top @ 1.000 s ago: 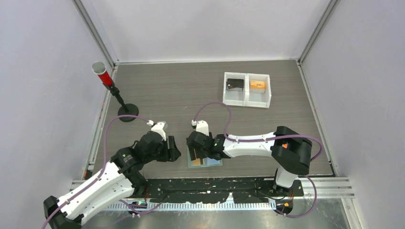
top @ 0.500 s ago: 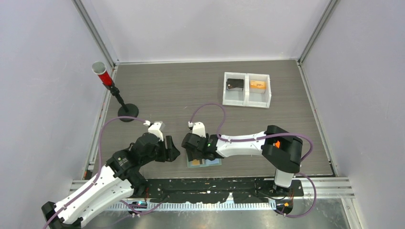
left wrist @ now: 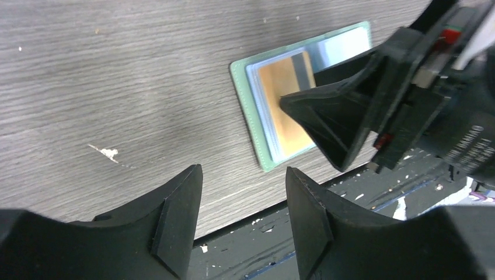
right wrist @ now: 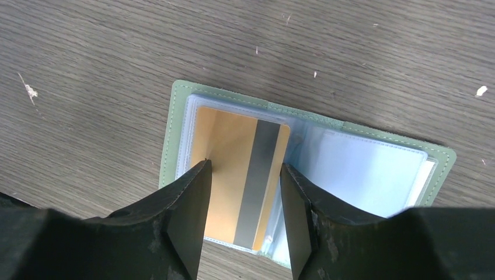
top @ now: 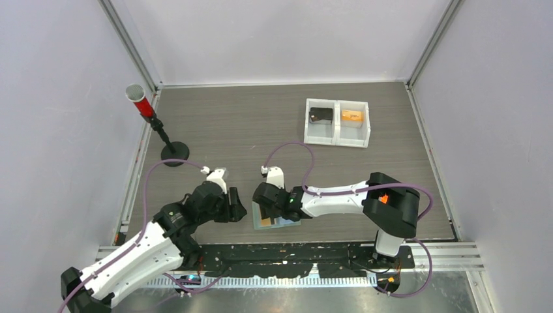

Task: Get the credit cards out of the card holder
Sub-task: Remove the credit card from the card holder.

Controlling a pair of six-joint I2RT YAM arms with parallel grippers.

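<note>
I can see my right gripper's finger on the orange-tan card's side, so next I steady the card holder with my left gripper while my right gripper pinches the card's striped edge [right wrist: 279, 160].
The sage-green card holder [right wrist: 168, 140] lies open on the table near the front edge; it also shows in the top view [top: 287, 222] and the left wrist view [left wrist: 244, 105]. The orange-tan card [right wrist: 230, 151] with a grey stripe sits in its left pocket. The light blue card [right wrist: 368, 172] sits in the right pocket. My right gripper [right wrist: 245, 167] is open, with its fingertips low over the orange-tan card. My left gripper [left wrist: 243, 175] is open and empty, just left of the holder [top: 236, 208].
A white two-compartment tray [top: 337, 122] stands at the back right, with a black flat piece [top: 321, 115] and an orange item [top: 352, 116] in it. A red-topped stand [top: 147, 111] is at the left. The black front rail runs just below the holder.
My right gripper has shifted slightly left over the holder, and the holder has slid a little left with it. My left gripper has barely moved.
</note>
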